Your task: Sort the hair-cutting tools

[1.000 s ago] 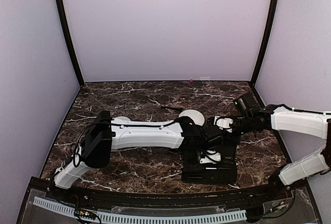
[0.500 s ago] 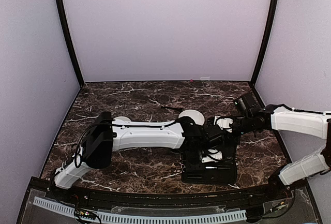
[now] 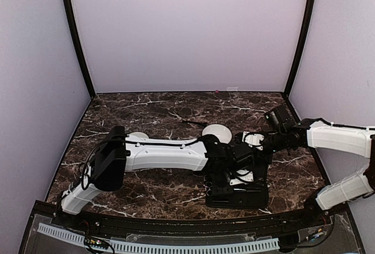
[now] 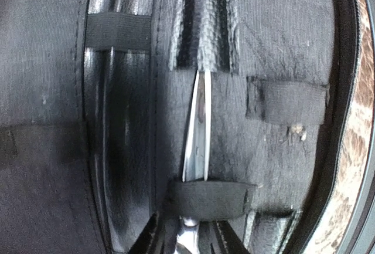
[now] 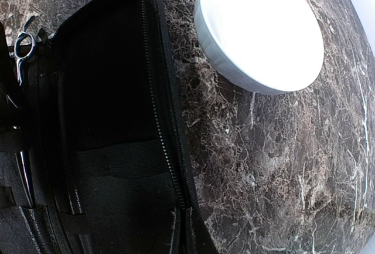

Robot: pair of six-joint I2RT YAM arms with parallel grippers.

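I should take the ring handles (image 5: 24, 46) and push the scissors deeper, as their blades sit shallow in the sleeve with my left gripper at the strap.
A black case (image 3: 237, 194) lies open at the near right of the table. In the left wrist view, silvery scissors (image 4: 198, 122) are tucked in the case under an elastic strap (image 4: 208, 200). My left gripper (image 4: 187, 242) is open, its jaws on either side of the scissors just below the strap. Ring handles of scissors (image 5: 23, 46) show at the case's far left corner in the right wrist view. My right gripper (image 5: 190, 248) is shut on the case's zipper rim (image 5: 170, 148). A thin dark stick (image 3: 190, 123) lies on the table.
One white bowl (image 3: 218, 132) stands just beyond the case and also shows in the right wrist view (image 5: 261, 31). A second white bowl (image 3: 137, 136) is partly hidden behind the left arm. Purple walls close in the marble table (image 3: 146, 110).
The left arm has shifted slightly, bringing its gripper a little way across the case. The right arm and the case have not moved.
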